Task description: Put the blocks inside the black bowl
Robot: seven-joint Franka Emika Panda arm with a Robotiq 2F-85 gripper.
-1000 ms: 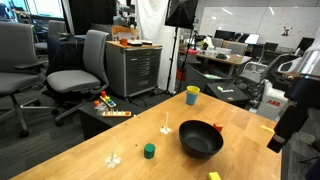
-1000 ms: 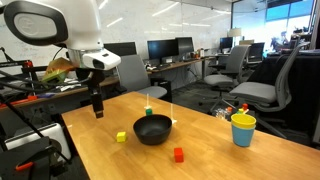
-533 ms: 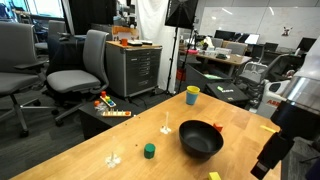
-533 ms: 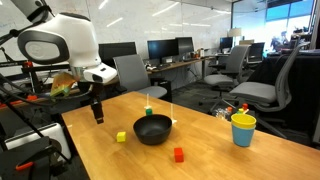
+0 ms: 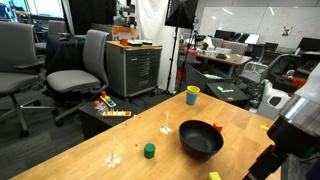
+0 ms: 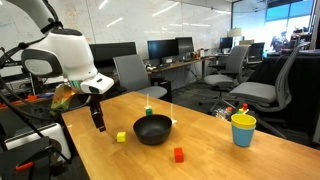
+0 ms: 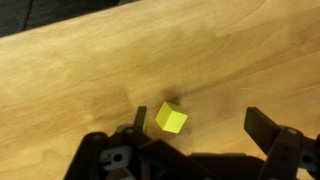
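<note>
The yellow block near the black bowl is next: my gripper should go down to it and close on the sides of that block (image 5: 214, 176) (image 7: 171, 117).
In the wrist view the yellow block (image 7: 171, 118) lies on the wooden table between my open gripper's (image 7: 198, 122) fingers, close to the left finger (image 7: 135, 120). Nothing is held. In both exterior views the gripper (image 6: 99, 127) (image 5: 262, 168) hangs just above the table beside the yellow block (image 6: 121, 137) (image 5: 214, 176). The glossy black bowl (image 6: 152, 129) (image 5: 200, 138) stands mid-table. A red block (image 6: 178, 154) (image 5: 217, 126) lies on one side of it. The green block (image 6: 148, 109) (image 5: 149, 151) lies on the other side.
A yellow cup (image 6: 242, 129) (image 5: 192, 95) stands near the table's far end. Two small white stemmed pieces (image 5: 165, 128) (image 5: 113, 159) stand near the green block. Office chairs (image 5: 80, 70), a grey cabinet (image 5: 135, 68) and desks surround the table.
The arm has come down and moved in toward the yellow block; the gripper now hangs lower, near the table. The jaws stayed open. The blocks and the bowl have not moved.
</note>
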